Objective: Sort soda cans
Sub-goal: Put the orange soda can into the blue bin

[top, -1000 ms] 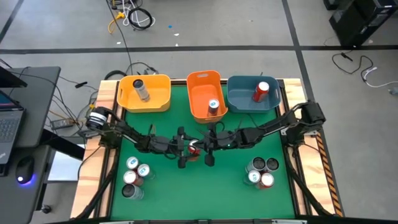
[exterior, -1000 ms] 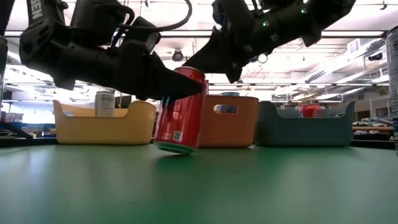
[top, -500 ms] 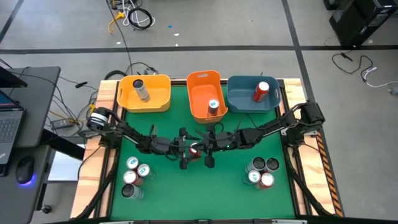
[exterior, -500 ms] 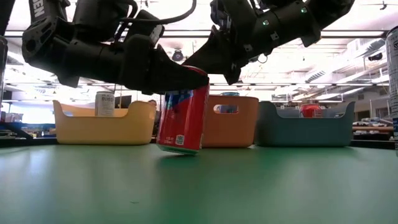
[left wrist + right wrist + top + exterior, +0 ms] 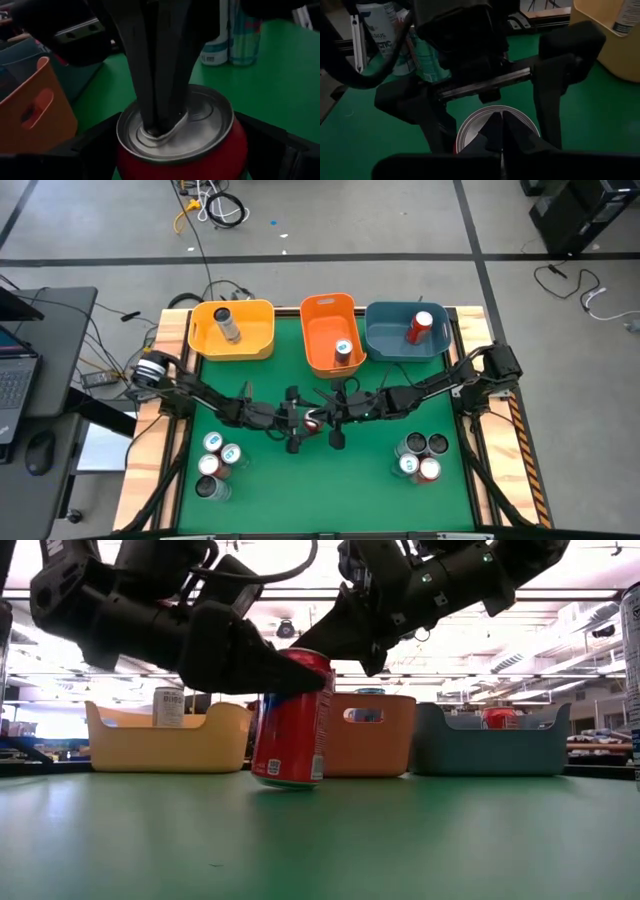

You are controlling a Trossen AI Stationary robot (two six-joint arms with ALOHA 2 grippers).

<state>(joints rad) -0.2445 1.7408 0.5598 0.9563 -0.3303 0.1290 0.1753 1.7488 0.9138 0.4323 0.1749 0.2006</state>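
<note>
My right gripper should back off, as its shut fingers are on the red can's top, then open them and grip the red can's sides (image 5: 298, 720) for the blue bin.
A red soda can (image 5: 314, 420) stands near the table's middle, almost upright in the low view (image 5: 292, 720). My left gripper (image 5: 298, 424) comes from the table's left and is shut on this can. My right gripper (image 5: 328, 417) comes from the right, shut, with its tips on the can's silver top (image 5: 200, 120). More soda cans stand in two groups, near left (image 5: 215, 460) and near right (image 5: 420, 457). My left gripper holds the red can by its upper wall, just under the rim (image 5: 235, 145), one finger (image 5: 262, 142) on either side. The fingers come slanting down from the table's left. The can is nearly upright; whether its bottom (image 5: 285, 780) rests on the table I cannot tell. My right gripper touches the middle of the can's top, by the pull tab (image 5: 167, 132), with its shut fingertips (image 5: 150, 120). The fingers come slanting down from the table's right. Whether they pinch the tab or only press on the top I cannot tell.
At the far edge stand a yellow bin (image 5: 255, 340) with a dark grey can (image 5: 228, 325), an orange bin (image 5: 318, 330) with a white and blue can (image 5: 343, 350), and a blue bin (image 5: 390, 338) with a red can (image 5: 420, 327).
The red can leaned with its top toward the right in the low view; it has been turned a little and tipped back, and now stands nearly upright. My left gripper has moved only a little. My right gripper has stayed on the can's top.
</note>
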